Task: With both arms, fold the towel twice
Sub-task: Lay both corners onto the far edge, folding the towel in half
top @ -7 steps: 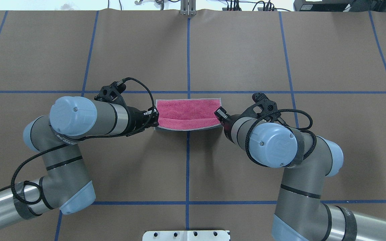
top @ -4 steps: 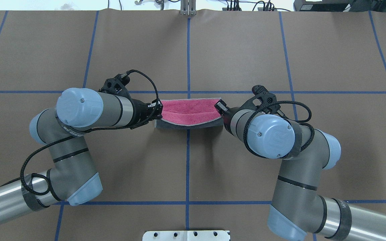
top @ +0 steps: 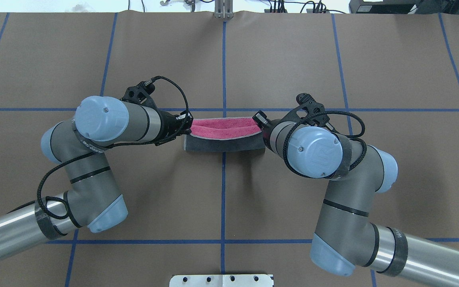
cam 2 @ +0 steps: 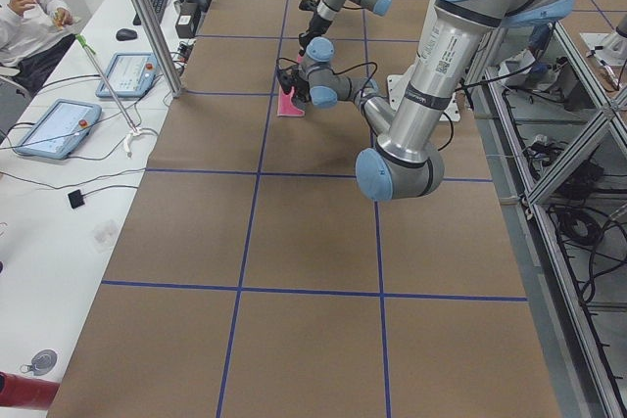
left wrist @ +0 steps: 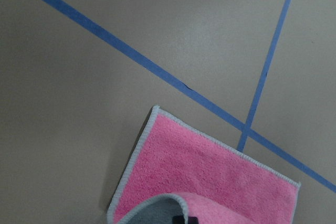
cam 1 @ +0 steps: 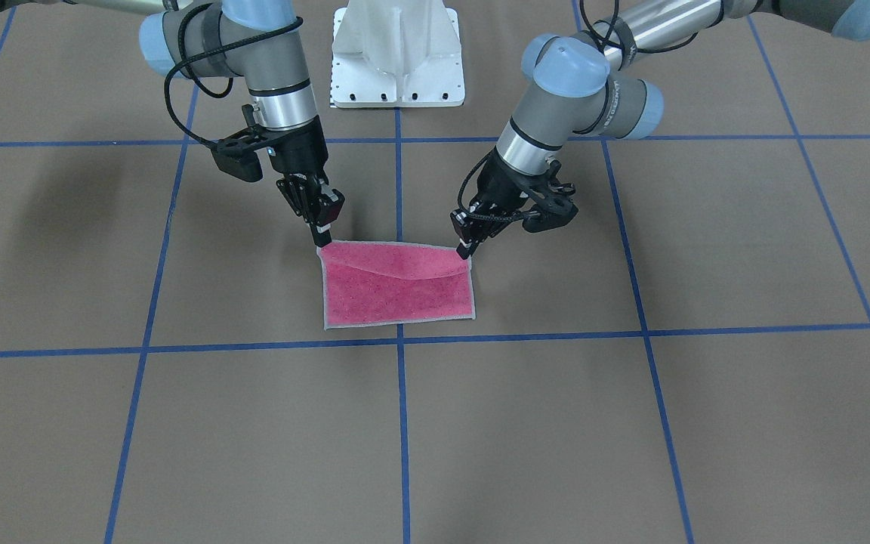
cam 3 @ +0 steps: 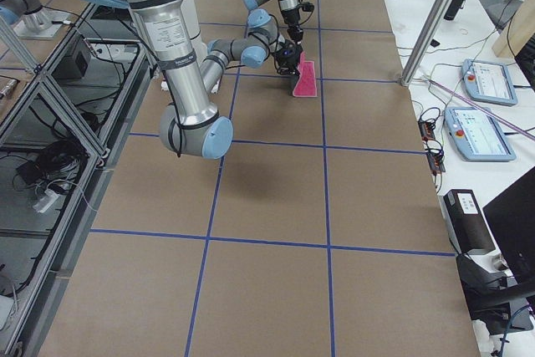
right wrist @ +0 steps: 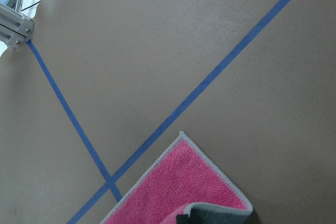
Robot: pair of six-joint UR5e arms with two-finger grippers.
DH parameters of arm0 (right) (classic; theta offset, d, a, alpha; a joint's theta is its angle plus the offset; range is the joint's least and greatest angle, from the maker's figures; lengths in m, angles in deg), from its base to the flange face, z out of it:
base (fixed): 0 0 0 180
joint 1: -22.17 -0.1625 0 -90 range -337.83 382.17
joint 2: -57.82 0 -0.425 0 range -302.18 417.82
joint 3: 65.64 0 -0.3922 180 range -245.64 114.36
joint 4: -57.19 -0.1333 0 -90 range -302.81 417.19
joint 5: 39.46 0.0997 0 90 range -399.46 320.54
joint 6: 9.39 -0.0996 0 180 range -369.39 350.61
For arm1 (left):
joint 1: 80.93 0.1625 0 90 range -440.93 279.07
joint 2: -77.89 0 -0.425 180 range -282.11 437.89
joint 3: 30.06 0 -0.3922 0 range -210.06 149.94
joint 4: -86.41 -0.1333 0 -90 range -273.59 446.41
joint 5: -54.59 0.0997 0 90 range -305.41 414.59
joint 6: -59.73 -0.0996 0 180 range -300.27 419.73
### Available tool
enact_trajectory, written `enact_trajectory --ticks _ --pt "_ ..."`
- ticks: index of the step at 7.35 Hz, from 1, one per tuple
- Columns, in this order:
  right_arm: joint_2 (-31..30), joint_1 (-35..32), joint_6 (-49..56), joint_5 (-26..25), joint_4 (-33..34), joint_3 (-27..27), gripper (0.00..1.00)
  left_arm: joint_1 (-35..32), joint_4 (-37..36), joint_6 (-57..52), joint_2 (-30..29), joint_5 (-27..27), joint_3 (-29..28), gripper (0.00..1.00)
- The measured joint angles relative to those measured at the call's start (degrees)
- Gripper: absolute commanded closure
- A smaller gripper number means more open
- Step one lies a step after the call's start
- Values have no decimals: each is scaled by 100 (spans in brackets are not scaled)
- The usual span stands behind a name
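Observation:
The robot's right gripper will release the towel's lifted corner on the pink side just inside the towel's far corner (cam 1: 331,312) (right wrist: 192,157) below it.
The towel (cam 1: 397,285) lies near the table's middle, pink face up, with its robot-side edge lifted and curling over it. In the overhead view its pink face (top: 223,125) shows beyond a band of dark grey underside (top: 223,144). My left gripper (top: 189,122) is shut on one lifted corner, and it also shows in the front view (cam 1: 467,251). My right gripper (top: 259,119) is shut on the other corner, and shows in the front view too (cam 1: 322,240). Both wrist views show the pink cloth (left wrist: 210,177) (right wrist: 178,187) with the held flap at the bottom edge.
The brown table cover carries a grid of blue tape lines (top: 224,71). The white pedestal base (cam 1: 397,53) stands at the robot's side. A side table with tablets (cam 2: 59,129) and a seated operator (cam 2: 29,17) runs along the far edge.
Both grippers have carried the held edge away from the robot, over the towel. Less pink and more grey underside shows in the overhead view.

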Motion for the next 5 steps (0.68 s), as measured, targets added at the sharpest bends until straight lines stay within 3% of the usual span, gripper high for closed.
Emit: enact_trajectory --ticks 5 --pt "356 -154 56 14 -33 -616 100 -28 0 0 -105 1 -221 100"
